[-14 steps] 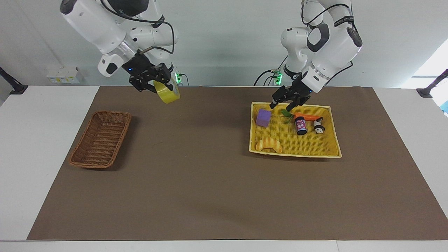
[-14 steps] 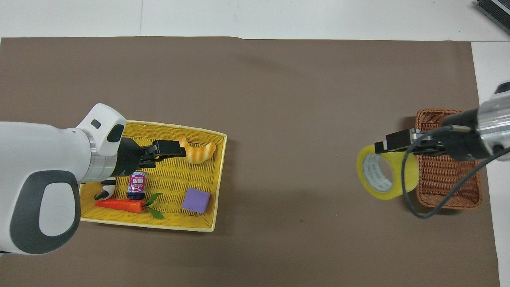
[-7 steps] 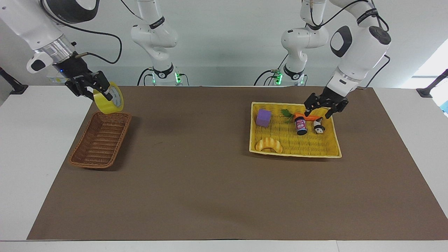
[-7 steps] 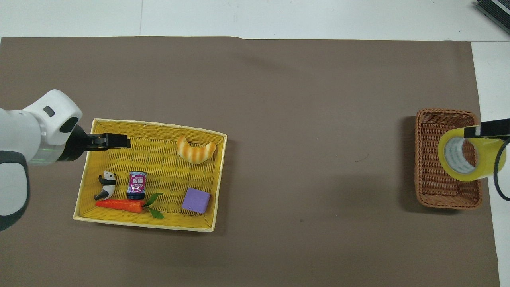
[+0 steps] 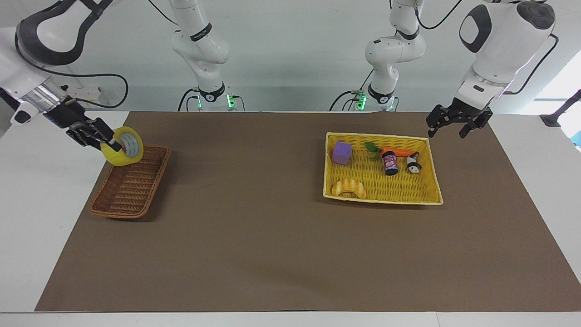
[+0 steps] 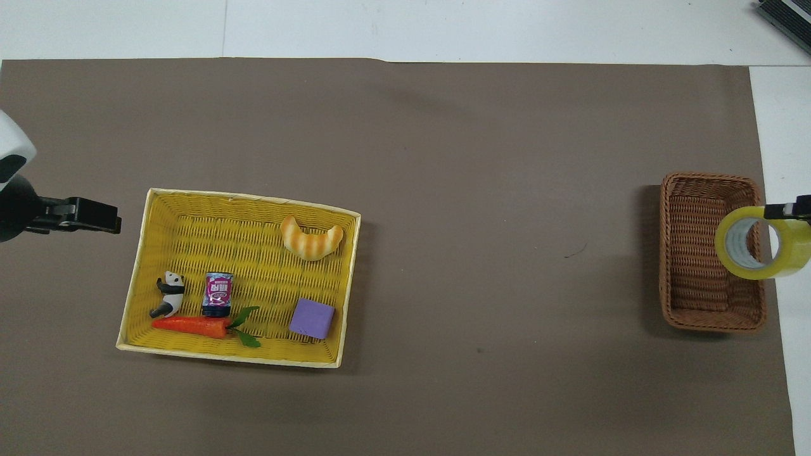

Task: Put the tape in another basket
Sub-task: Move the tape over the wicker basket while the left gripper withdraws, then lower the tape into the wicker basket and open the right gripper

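Observation:
The robot's right gripper will let go of the yellow tape so that it rests on the middle of the brown wicker basket's bottom point(image 6: 720, 248). The tape now hangs close above the basket's rim.
The yellow tape point(image 5: 123, 146) hangs on edge, its pale core showing, in my right gripper point(image 5: 103, 141), which is shut on its rim. It is in the air over the outer long side of the brown wicker basket point(image 5: 131, 184), near the middle of its length, close above the rim. In the overhead view the tape point(image 6: 760, 244) covers the outer rim of the basket point(image 6: 694, 253), and only a fingertip of the right gripper point(image 6: 789, 210) shows. My left gripper point(image 5: 445, 135) is open and empty, up in the air beside the yellow basket's corner; it also shows in the overhead view point(image 6: 108, 220).
The yellow basket point(image 5: 333, 193) toward the left arm's end holds a purple block point(image 5: 341, 152), a carrot point(image 5: 399, 151), a small can point(image 5: 390, 164), a panda figure point(image 5: 412, 164) and a croissant toy point(image 5: 348, 187). A brown mat point(image 5: 254, 227) covers the table.
The right gripper carried the tape from nearer the table's middle to over the brown basket and lowered it. The left gripper drew back from over the yellow basket to beside its corner.

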`<move>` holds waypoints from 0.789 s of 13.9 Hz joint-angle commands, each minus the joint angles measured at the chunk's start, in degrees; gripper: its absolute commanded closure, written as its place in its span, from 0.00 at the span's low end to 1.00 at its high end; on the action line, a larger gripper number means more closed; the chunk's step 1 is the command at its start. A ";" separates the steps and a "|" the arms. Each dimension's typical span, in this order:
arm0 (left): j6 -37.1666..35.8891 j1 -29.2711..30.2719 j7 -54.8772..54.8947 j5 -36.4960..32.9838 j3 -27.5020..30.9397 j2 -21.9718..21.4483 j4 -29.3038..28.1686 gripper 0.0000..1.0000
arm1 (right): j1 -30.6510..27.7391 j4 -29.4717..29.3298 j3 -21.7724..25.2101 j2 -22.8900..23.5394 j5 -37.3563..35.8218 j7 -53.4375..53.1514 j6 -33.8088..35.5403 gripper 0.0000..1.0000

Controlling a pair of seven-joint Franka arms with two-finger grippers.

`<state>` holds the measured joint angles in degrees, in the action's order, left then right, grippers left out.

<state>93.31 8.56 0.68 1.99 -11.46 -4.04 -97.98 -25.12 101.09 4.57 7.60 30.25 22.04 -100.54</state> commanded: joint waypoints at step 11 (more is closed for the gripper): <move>-8.32 0.93 -4.46 -1.63 1.09 6.59 10.62 0.00 | -7.66 1.57 -0.79 11.65 14.83 11.53 -1.68 1.00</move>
<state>86.10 9.23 -2.90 1.54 -10.04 2.20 -88.64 -31.74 102.03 4.52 19.51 42.92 31.79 -101.91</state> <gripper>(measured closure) 0.000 0.401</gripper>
